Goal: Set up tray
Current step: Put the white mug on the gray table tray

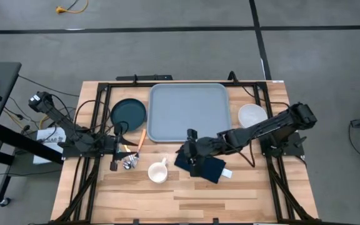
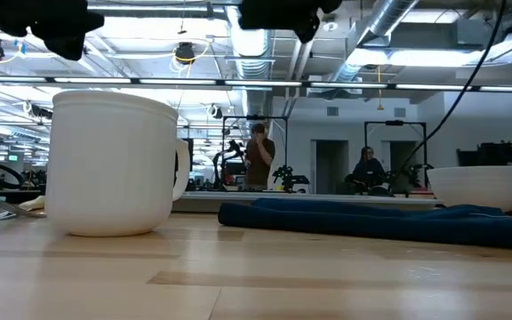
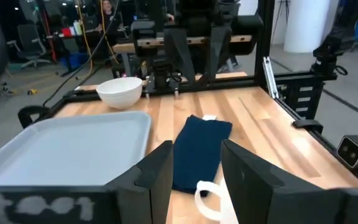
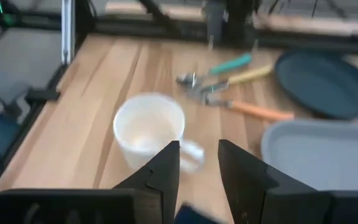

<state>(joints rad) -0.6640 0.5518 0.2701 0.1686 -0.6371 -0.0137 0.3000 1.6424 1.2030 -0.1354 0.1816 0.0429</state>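
Next, I'll close my left gripper on the rim point(image 1: 150, 167) of the white mug, cutlery side.
The light blue-grey tray point(image 1: 189, 112) lies flat at the table's far middle. My right gripper point(image 1: 187, 156) point(image 4: 197, 168) hangs open above the left end of the dark navy folded napkin point(image 1: 204, 166) point(image 3: 197, 152), pointing toward the white mug point(image 1: 158, 172) point(image 4: 149, 127); it touches nothing. My left gripper point(image 1: 121, 150) point(image 3: 196, 174) is open and hovers over the cutlery point(image 1: 130, 160) point(image 4: 225, 84), which lies near the tray's left near corner. The dark teal plate point(image 1: 129, 112) sits left of the tray, the white bowl point(image 1: 252, 115) right of it.
The mug point(image 2: 114, 164) stands upright on the wood, handle toward the napkin point(image 2: 372, 220), which lies flat. The cutlery has orange, yellow and teal handles. Black frame rails run along the table's left, right and far sides. Bare wood stretches along the near edge.
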